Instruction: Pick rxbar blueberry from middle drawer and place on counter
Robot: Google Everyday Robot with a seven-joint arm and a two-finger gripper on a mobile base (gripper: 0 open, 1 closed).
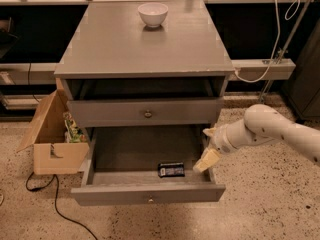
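The rxbar blueberry is in the open drawer, and my gripper needs to go to it next and close on the bar's end point(181, 170) closest to the white arm.
The rxbar blueberry point(171, 169), a small dark bar with pale lettering, lies flat near the front of the middle drawer point(148, 194), right of centre. The drawer is pulled out and open. My gripper point(207, 146) hangs at the drawer's right side wall, just right of the bar and a little above it. Its two pale fingers are spread apart and hold nothing. The white arm reaches in from the right. The counter point(145, 44) is the grey cabinet top above.
A white bowl point(153, 14) stands at the back of the counter. A shut drawer front with a bronze knob point(147, 114) sits above the open drawer. An open cardboard box point(52, 144) stands left of the cabinet, with a black cable point(55, 204) on the floor.
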